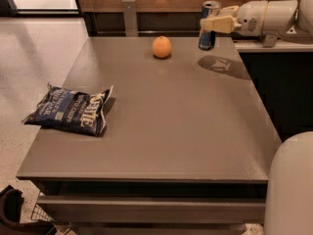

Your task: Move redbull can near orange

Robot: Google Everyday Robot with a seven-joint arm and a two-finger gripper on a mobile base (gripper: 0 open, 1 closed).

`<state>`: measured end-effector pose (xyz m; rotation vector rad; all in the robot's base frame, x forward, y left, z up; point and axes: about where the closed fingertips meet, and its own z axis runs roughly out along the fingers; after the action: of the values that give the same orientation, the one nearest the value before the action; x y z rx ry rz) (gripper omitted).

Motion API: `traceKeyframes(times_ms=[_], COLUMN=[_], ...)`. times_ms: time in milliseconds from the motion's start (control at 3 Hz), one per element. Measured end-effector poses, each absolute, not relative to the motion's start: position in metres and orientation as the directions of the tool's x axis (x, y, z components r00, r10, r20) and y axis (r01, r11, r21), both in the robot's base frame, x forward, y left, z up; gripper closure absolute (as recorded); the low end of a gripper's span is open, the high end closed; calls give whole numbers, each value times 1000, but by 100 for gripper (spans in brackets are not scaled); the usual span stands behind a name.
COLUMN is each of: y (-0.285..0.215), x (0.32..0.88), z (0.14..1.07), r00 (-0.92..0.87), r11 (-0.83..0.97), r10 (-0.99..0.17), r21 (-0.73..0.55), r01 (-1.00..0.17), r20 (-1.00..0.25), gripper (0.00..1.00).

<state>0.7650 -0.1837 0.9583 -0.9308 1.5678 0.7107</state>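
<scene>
I should set the redbull can upright on the table (194, 68) between the orange and the can's shadow.
The redbull can (208, 28) is a slim blue-and-silver can with a silver top, held upright in the air over the table's far right part. My gripper (211, 24) reaches in from the right and is shut on the can's middle. The can's shadow falls on the table just below and to the right. The orange (162, 47) sits on the table near the far edge, to the left of the can and a short gap away from it.
A dark blue chip bag (71, 111) lies at the table's left edge. The grey-brown table (171, 116) has a wooden wall behind it. A white rounded part of my body (291, 190) fills the lower right corner.
</scene>
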Motion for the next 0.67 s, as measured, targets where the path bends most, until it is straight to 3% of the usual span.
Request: traceKeyframes(times_ms=[667], y=[-162], x=[760], z=[915], r00=[-13], r11=[536], r10=[-203], r21=[-100], r01=[-838], r20=[-979], gripper=[100])
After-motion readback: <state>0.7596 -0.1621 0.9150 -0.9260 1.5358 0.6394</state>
